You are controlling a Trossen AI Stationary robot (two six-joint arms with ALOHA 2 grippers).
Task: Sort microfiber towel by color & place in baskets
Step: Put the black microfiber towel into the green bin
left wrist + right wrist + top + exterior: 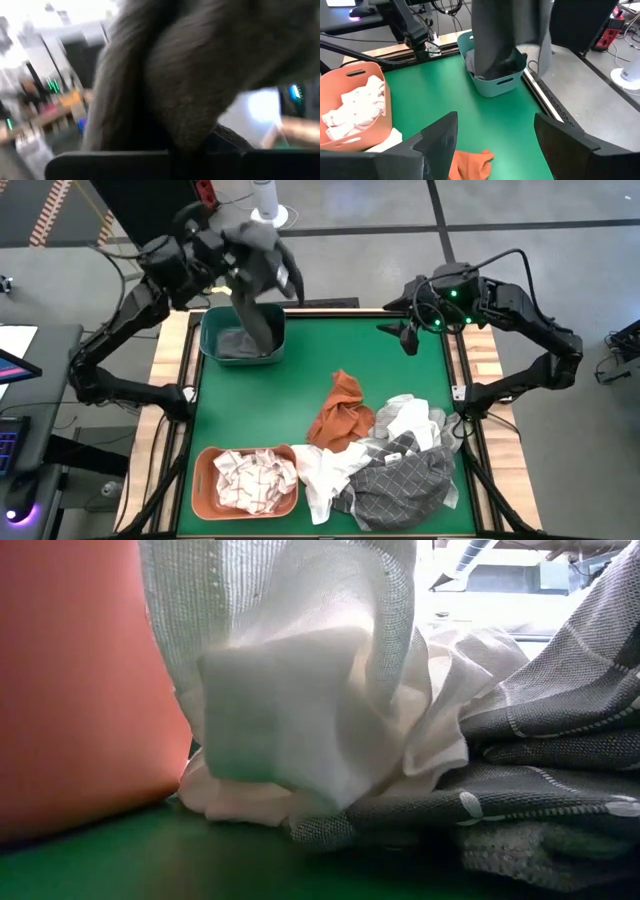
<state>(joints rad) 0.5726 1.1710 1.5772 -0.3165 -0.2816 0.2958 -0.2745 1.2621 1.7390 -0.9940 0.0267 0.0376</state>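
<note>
Next, my left gripper drops the dark grey towel across the teal basket's side (pixel 254 339) nearest the rust orange towel.
A plain dark grey microfiber towel (pixel 262 285) hangs from my left gripper (pixel 243 252), which is shut on it above the far left corner of the table. Its lower end (pixel 496 62) reaches down into the teal basket (pixel 212 348), where grey cloth (pixel 235 345) lies. The salmon basket (pixel 205 490) at the near left holds pale checked towels (pixel 255 478). A rust orange towel (pixel 342 412) lies mid-table, beside a heap of white (pixel 405 420) and grey grid-lined towels (pixel 405 480). My right gripper (pixel 408 338) hovers open at the far right, holding nothing. My left gripper holds the dark grey towel by a bunched upper part (pixel 185 130), and the cloth itself hides the place of contact. The fingers come about level from the table's left. The towel hangs below them in slack folds, its lower end inside the teal basket.
In the low view the salmon basket's wall (pixel 80 690) fills the left, with a white towel (pixel 300 690) and a grey grid towel (pixel 560 740) close up. Bare green mat (pixel 300 360) lies between the teal basket and the heap.
</note>
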